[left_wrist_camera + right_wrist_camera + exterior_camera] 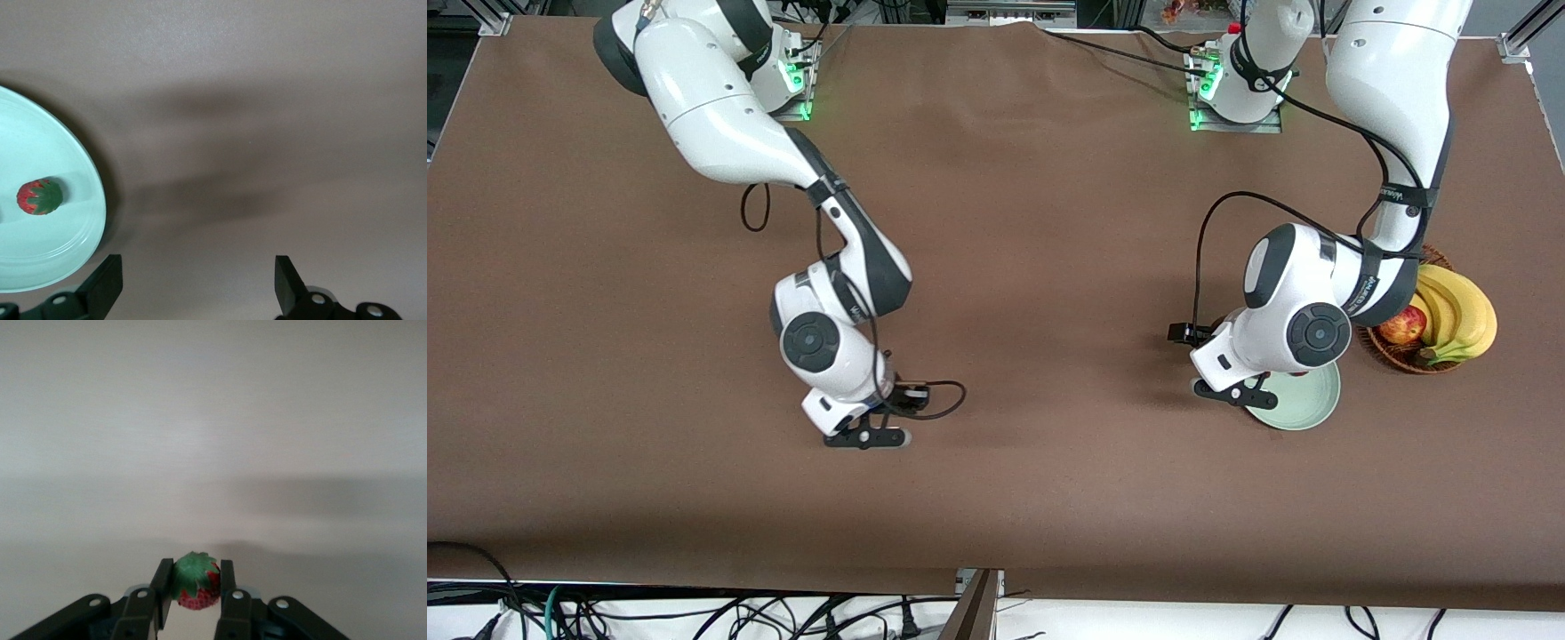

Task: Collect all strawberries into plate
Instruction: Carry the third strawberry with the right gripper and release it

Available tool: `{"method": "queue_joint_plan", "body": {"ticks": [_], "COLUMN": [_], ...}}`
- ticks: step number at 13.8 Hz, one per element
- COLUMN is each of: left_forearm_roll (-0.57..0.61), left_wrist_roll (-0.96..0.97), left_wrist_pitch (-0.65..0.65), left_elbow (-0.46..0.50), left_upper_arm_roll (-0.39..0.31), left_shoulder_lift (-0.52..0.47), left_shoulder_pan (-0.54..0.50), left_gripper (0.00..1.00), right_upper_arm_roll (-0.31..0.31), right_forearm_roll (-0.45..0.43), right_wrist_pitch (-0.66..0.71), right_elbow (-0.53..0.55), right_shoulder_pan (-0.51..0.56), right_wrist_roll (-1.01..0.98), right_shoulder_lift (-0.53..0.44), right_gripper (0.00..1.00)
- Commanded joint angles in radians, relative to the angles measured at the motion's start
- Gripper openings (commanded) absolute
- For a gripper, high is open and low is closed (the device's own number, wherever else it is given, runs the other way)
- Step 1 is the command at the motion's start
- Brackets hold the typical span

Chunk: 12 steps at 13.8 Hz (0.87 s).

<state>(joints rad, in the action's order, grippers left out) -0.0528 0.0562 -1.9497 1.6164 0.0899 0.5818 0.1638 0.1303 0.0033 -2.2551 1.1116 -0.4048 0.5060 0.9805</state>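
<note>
The strawberry will go down from my right gripper onto the bare brown tablecloth (1131, 336) just short of my left gripper.
My right gripper (869, 437) (193, 577) is shut on a strawberry (197, 588), red with a green cap, pinched between both fingers low over the bare brown tablecloth toward the right arm's end. The pale mint-green plate (1307, 404) (40, 133) lies toward the left arm's end, partly hidden by the left arm's wrist in the front view. Two strawberries (40, 197) lie in the plate. My left gripper (1232, 391) (198, 273) stands open and empty over the cloth just beside the plate's rim.
A brown wicker basket (1405, 360) with bananas (1458, 316) and a red-yellow apple (1402, 326) sits beside the plate, at the left arm's end of the table. Cables hang below the table's front edge.
</note>
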Motion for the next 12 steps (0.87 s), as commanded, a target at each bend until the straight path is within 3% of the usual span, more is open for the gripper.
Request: {"method": "queue_joint_plan", "body": {"ticks": [1, 5, 10, 12], "left_forearm_roll": [0.004, 0.004, 0.004, 0.004], "left_wrist_roll": [0.008, 0.008, 0.008, 0.008], "left_wrist_pitch": [0.015, 0.015, 0.015, 0.015], "left_elbow": [-0.009, -0.009, -0.009, -0.009], "left_upper_arm_roll": [-0.006, -0.006, -0.006, -0.006], "left_shoulder_lift": [0.000, 0.001, 0.001, 0.001], "left_shoulder_pan": [0.005, 0.005, 0.005, 0.005], "left_gripper": [1.00, 1.00, 1.00, 1.00], "right_upper_arm_roll": [-0.003, -0.003, -0.003, -0.003], "right_forearm_roll": [0.068, 0.098, 0.098, 0.096], "right_wrist_pitch": [-0.107, -0.366, -0.668, -0.698], "right_elbow": [-0.003, -0.004, -0.007, -0.030], "right_shoulder_pan": [-0.078, -0.201, -0.353, -0.400], "right_wrist_roll": [0.135, 0.305, 0.373, 0.393], "right_shoulder_lift": [0.010, 0.050, 0.138, 0.150], "right_gripper": [0.13, 0.14, 0.14, 0.14]}}
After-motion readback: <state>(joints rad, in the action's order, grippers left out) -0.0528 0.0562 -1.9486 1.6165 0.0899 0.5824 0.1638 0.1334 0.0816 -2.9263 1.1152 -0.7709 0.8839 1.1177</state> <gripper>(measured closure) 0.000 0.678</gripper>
